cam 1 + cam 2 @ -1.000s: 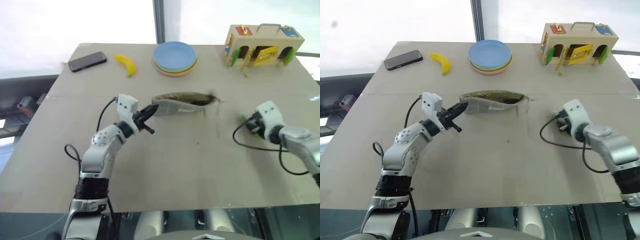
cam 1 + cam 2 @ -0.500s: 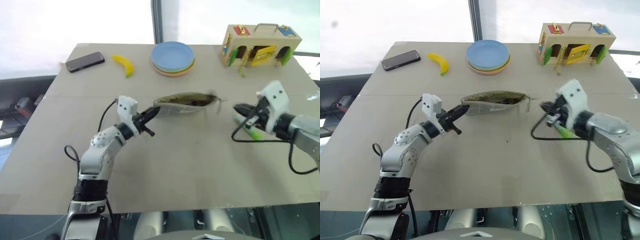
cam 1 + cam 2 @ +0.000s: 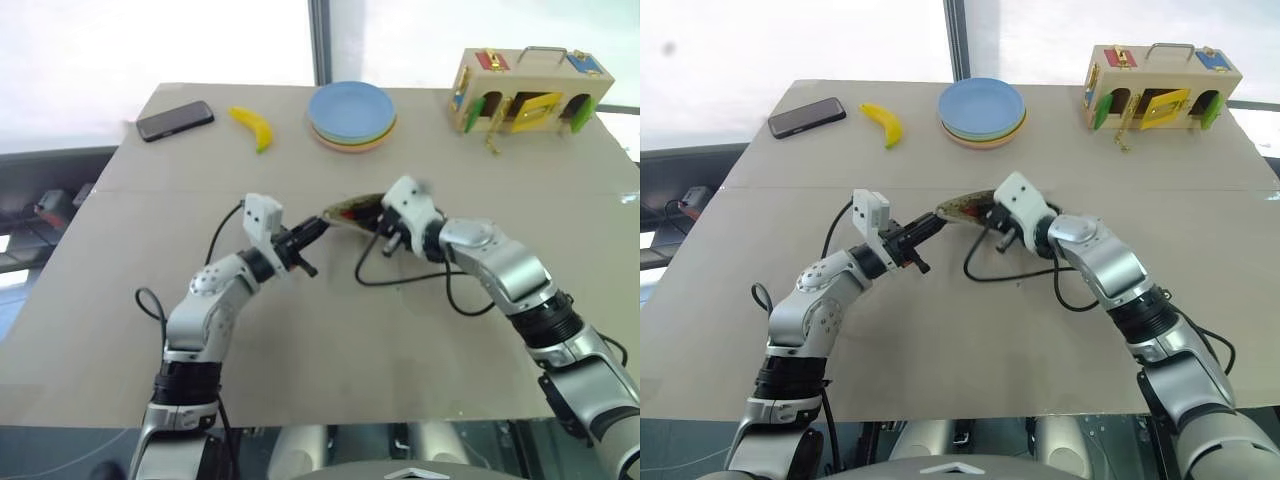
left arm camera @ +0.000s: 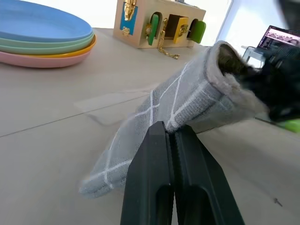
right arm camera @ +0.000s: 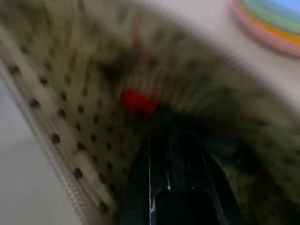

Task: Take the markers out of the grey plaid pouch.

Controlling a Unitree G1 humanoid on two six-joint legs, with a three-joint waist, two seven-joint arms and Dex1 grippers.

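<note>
The red marker slants across my right gripper's shut fingertips; it should open, back off, turn, close around the marker's body [image 5: 220, 141].
The grey plaid pouch [image 3: 342, 211] hangs just above the middle of the table, mouth up. My left gripper [image 3: 314, 231] is shut on its left corner, and its black fingers [image 4: 161, 154] pinch the plaid fabric [image 4: 187, 93]. From the right, my right gripper [image 3: 374, 224] has pushed its tip into the pouch's mouth, fingers shut [image 5: 176, 140]. In the right wrist view, a red marker [image 5: 138, 101] lies inside against the tan dotted lining, just beyond my fingertips. A light green marker [image 4: 293, 125] shows on the table past the pouch in the left wrist view.
Along the table's far edge lie a black phone [image 3: 175, 121], a yellow banana [image 3: 252, 128], a stack of coloured plates [image 3: 352, 112] and a wooden latch box [image 3: 528, 88]. A black cable [image 3: 400, 280] loops from my right wrist onto the table.
My right gripper swept left from the table's right side to the pouch's mouth and shut. The green marker stayed on the table. My left gripper kept its hold on the pouch.
</note>
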